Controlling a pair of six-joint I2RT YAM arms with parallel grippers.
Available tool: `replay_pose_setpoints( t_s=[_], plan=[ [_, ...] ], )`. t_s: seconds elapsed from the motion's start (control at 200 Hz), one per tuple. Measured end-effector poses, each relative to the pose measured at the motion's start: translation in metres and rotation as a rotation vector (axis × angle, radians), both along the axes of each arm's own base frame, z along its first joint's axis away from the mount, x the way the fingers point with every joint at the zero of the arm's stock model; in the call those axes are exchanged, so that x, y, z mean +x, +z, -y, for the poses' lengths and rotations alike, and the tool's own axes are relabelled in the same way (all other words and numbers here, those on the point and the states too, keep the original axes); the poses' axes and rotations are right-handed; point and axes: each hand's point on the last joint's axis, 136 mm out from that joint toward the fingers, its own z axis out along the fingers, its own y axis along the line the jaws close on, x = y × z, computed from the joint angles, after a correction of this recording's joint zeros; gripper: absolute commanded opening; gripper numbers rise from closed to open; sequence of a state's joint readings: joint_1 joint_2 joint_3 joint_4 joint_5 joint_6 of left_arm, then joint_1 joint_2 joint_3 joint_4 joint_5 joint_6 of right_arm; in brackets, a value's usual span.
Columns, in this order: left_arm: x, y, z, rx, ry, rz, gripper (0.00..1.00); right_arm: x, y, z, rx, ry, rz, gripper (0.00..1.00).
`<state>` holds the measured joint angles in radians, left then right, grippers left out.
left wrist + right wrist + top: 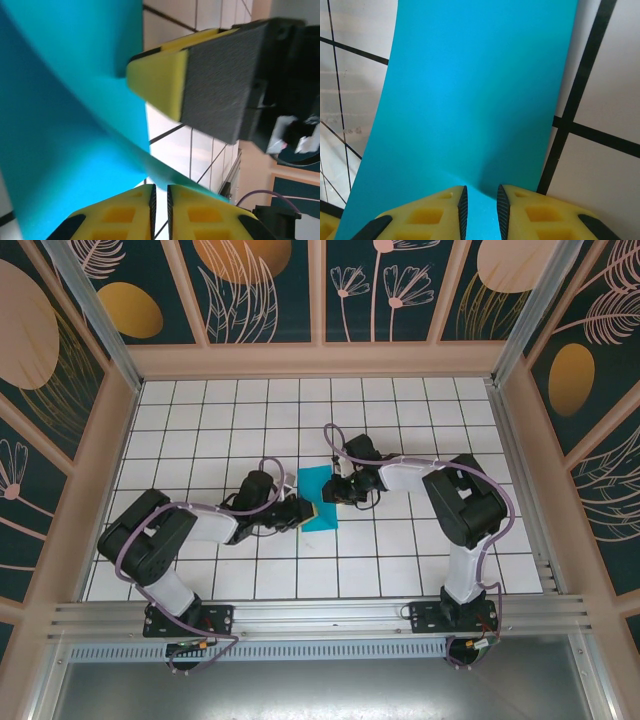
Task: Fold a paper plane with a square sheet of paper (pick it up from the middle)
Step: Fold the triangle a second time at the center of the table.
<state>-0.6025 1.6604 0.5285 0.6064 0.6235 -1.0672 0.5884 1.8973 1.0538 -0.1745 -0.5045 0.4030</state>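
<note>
The sheet makes only a shallow bump at the fingertips of my right gripper, so I should open that gripper and pinch the raised fold (149, 161) beside my left gripper.
The oblong sheet of paper (318, 486) is teal and rests on the white tiled floor between the two arms. In the right wrist view the paper (470, 90) bulges into a ridge that runs into the gap of my right gripper (480, 188), which is shut on it. From above, the right gripper (343, 490) sits at the sheet's right edge and the left gripper (306, 512) at its near left edge. In the left wrist view the paper (65, 125) curves up just beyond my left gripper (161, 186), whose jaws stand slightly apart with bare floor between them. The right finger (160, 80) presses on the sheet there.
White tiles with black grid lines (400, 540) surround the sheet. Patterned walls close in the floor at the back and both sides. An aluminium rail (320, 615) runs along the near edge by the arm bases.
</note>
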Motion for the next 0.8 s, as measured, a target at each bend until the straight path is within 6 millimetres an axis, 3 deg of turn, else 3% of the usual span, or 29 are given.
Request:
replay_pose_setpoints(
  t_s=[0.18,0.385,0.625,0.796],
  plan=[
    [0.013,0.003,0.006,-0.001,0.013,0.019,0.13,0.0,0.0,0.0,0.001,-0.003,-0.002,0.26],
    [0.019,-0.012,0.005,0.033,0.04,0.002,0.11,0.002,0.005,0.005,0.009,-0.039,-0.013,0.27],
    [0.02,-0.017,0.003,0.046,0.049,-0.004,0.1,0.012,0.04,0.029,0.073,-0.128,0.042,0.44],
    [0.02,-0.017,0.003,0.046,0.049,-0.004,0.06,0.006,0.049,0.027,0.146,-0.103,0.046,0.46]
  ],
)
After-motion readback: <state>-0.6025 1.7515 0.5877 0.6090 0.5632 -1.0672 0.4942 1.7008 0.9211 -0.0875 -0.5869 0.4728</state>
